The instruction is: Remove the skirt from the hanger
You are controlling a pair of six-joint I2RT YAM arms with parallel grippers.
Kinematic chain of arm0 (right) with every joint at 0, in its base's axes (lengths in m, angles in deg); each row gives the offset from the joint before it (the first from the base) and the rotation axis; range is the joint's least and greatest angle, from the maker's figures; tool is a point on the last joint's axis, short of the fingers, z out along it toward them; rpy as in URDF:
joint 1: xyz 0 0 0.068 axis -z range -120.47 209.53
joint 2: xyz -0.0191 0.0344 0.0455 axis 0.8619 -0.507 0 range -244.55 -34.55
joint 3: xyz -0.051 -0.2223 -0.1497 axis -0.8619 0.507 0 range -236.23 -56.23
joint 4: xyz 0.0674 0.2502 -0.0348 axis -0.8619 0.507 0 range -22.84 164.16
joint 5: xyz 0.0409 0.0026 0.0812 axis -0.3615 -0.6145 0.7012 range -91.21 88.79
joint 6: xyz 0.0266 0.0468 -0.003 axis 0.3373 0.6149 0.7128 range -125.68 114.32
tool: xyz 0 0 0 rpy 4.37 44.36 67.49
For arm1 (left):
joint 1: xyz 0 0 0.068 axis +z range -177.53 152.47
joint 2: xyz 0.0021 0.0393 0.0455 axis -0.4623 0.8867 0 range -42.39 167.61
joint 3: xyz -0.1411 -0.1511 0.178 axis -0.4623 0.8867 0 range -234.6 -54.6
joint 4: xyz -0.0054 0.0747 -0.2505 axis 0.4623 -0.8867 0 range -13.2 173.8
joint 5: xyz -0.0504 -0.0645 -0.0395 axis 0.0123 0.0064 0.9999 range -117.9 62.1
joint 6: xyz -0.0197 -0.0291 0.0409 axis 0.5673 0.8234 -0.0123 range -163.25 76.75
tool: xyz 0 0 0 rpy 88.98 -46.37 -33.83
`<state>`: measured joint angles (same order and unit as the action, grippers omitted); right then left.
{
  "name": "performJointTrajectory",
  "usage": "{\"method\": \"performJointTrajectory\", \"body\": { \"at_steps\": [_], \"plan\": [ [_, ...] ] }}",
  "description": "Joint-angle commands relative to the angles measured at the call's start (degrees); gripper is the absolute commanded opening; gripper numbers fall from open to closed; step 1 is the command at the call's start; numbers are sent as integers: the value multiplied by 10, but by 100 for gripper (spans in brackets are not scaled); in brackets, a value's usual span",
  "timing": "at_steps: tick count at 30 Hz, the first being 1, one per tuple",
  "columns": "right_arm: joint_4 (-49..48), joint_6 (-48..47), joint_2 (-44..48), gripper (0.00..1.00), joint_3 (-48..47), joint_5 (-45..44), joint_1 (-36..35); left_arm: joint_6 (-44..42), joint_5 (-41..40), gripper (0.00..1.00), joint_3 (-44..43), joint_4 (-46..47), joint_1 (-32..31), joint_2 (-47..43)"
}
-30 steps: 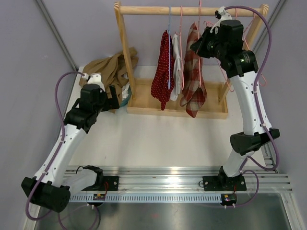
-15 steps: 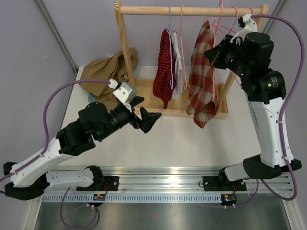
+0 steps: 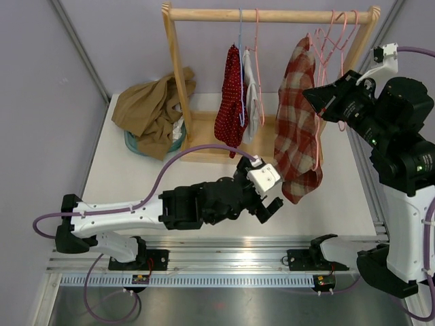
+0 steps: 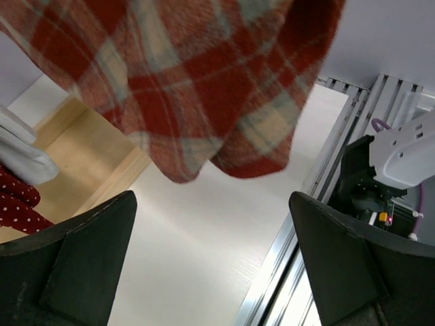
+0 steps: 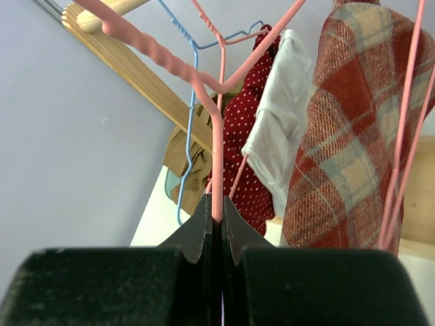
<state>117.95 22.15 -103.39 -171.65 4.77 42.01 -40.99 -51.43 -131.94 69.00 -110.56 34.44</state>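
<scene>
Next, I let go of the pink hanger with my right gripper between the white garment and the bare pink hangers [image 3: 292, 64] on the rod.
The red plaid skirt [image 3: 298, 136] hangs on a pink hanger [image 5: 217, 129], in front of the right end of the wooden rack [image 3: 178, 75]. My right gripper [image 3: 314, 95] is shut on the hanger's thin wire, seen up close in the right wrist view [image 5: 216, 207]. The skirt [image 5: 346, 163] drapes to the right of that wire. My left gripper [image 3: 268, 200] stands open just below and left of the skirt's hem. In the left wrist view the skirt [image 4: 204, 81] fills the top, above the gripper [image 4: 214, 204], with nothing between the fingers.
A red dotted garment [image 3: 230, 102] and a white one [image 3: 251, 88] hang on the rack. Bare pink hangers [image 3: 343, 34] hang at the rod's right end. A tan cloth heap [image 3: 149, 109] lies at the back left. Metal rails [image 3: 238, 248] run along the front edge.
My left arm swung from the back left across to beneath the skirt. My right arm drew the hanger and skirt rightward and toward the front of the rack.
</scene>
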Motion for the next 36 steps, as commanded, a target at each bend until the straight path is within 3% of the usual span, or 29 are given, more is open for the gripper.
{"method": "performJointTrajectory", "body": {
  "at_steps": [1, 8, 14, 24, 34, 36],
  "plan": [
    [-37, 21, 34, 0, 7, 27, -1, -34, -80, 99, -35, 99, -19, -6],
    [-32, 43, 72, 0, 27, 40, -2, -53, -77, 99, -49, 119, -21, 16],
    [-33, 49, 76, 0, 29, 42, -2, -36, 15, 99, -62, 104, -21, 30],
    [-43, 53, 81, 0, 41, 47, -1, -28, 45, 99, -64, 114, -21, 35],
    [-56, 64, 90, 0, 65, 59, -1, -59, -21, 99, -122, 106, -11, 88],
    [-52, 63, 91, 0, 63, 56, -2, -62, -29, 92, -127, 109, -4, 90]
  ]
}}
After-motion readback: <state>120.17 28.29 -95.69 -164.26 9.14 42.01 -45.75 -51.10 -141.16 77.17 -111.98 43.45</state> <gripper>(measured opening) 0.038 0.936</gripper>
